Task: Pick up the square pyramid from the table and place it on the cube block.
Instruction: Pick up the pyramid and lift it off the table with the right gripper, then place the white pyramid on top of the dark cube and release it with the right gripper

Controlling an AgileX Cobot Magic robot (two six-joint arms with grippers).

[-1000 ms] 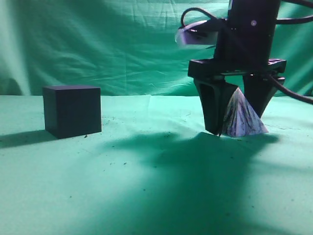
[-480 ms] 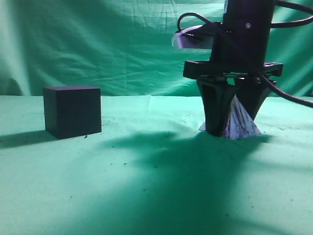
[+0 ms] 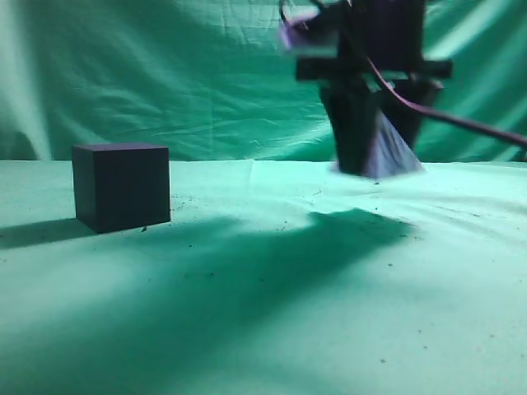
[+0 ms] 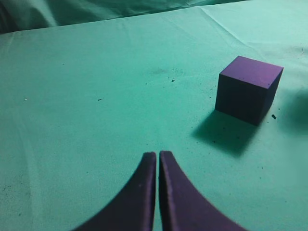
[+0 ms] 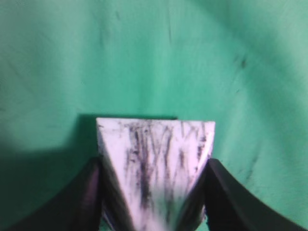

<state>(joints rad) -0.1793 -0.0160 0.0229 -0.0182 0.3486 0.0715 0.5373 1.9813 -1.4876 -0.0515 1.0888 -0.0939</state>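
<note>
Next, I release the marbled square pyramid from my right gripper onto the flat top of the dark cube block [image 3: 121,147].
The dark cube block [image 3: 122,186] stands on the green table [image 3: 263,313] at the left; it also shows in the left wrist view [image 4: 249,89] at the right. My right gripper [image 3: 375,169] is shut on the marbled square pyramid [image 3: 391,152] and holds it in the air above the table, well right of the cube. In the right wrist view the pyramid [image 5: 156,163] sits between both fingers [image 5: 89,197]. My left gripper [image 4: 158,155] is shut and empty above bare cloth, to the left of and nearer than the cube.
A green cloth backdrop [image 3: 165,74] hangs behind the table. The right arm's shadow [image 3: 313,239] lies on the cloth between cube and gripper. Small dark specks [image 4: 173,79] dot the cloth.
My right gripper closed on the pyramid, lifted it off the table and shifted a little left. The cube has not moved.
</note>
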